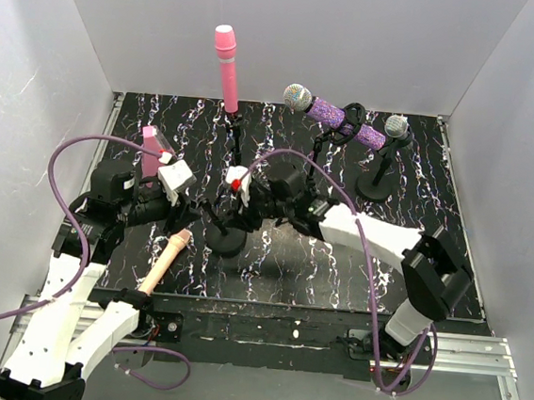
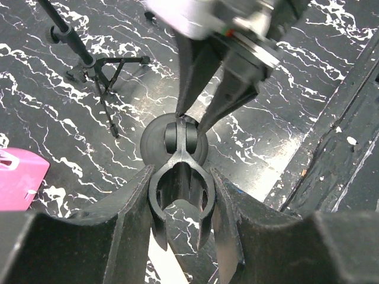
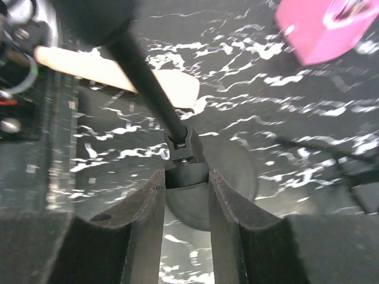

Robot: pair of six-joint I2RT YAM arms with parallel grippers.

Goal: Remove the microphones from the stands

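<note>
Next, my left gripper lets go of the round-based stand between the pink box and the pink microphone's tripod stand (image 1: 193, 210) (image 2: 121, 190).
A peach microphone (image 1: 166, 260) lies flat on the black marbled table, left of a round-based stand (image 1: 225, 241), and shows again in the right wrist view (image 3: 112, 71). The stand's black U-shaped clip (image 2: 177, 192) is empty. My left gripper (image 2: 180, 174) is shut on that clip, one finger on each side. My right gripper (image 3: 186, 177) is shut on the joint block (image 3: 185, 155) at the foot of the stand's tilted rod. Both grippers meet over the stand's base (image 2: 155, 145).
A pink microphone (image 1: 225, 64) stands upright on a tripod stand (image 2: 98, 65) at the back. A purple glitter microphone (image 1: 334, 115) and a silver-headed one (image 1: 397, 127) sit on stands at the back right. A pink box (image 1: 151, 143) lies at the left.
</note>
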